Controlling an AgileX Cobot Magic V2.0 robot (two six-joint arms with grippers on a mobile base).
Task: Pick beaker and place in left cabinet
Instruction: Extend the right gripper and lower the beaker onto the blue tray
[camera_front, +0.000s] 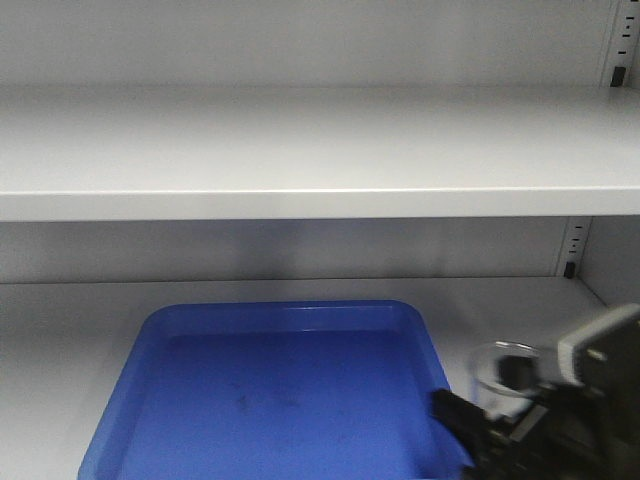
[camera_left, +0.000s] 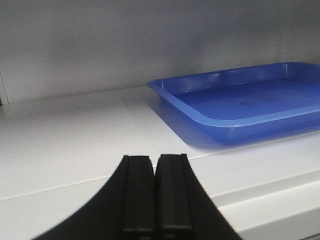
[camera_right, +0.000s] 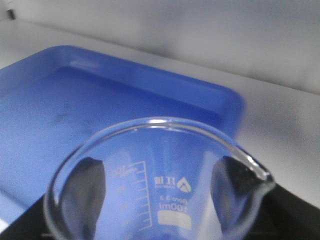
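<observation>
I will set the clear glass beaker upright on the middle of the blue tray (camera_front: 296, 404) (camera_right: 94, 132) using my right gripper.
The clear glass beaker (camera_front: 503, 365) hangs at the lower right of the front view, with my right gripper (camera_front: 515, 388) shut on it. In the right wrist view the beaker (camera_right: 160, 150) fills the bottom, white scale facing away and mirrored through the glass, a dark finger (camera_right: 87, 192) showing through each side wall. It hovers above the right near corner of a blue tray (camera_right: 150, 80). The cabinet surrounds everything: a grey upper shelf (camera_front: 300, 160) and a lower shelf (camera_front: 60, 330). My left gripper (camera_left: 155, 162) is shut and empty, low over the lower shelf (camera_left: 75, 135), left of the tray.
The blue tray (camera_front: 280, 312) lies empty on the lower shelf, its rim (camera_left: 235, 125) just right of my left gripper. Slotted rails (camera_front: 573, 245) run up the cabinet's right side. The grey back wall (camera_left: 150, 45) stands close behind. A strip of shelf (camera_front: 520, 310) lies right of the tray.
</observation>
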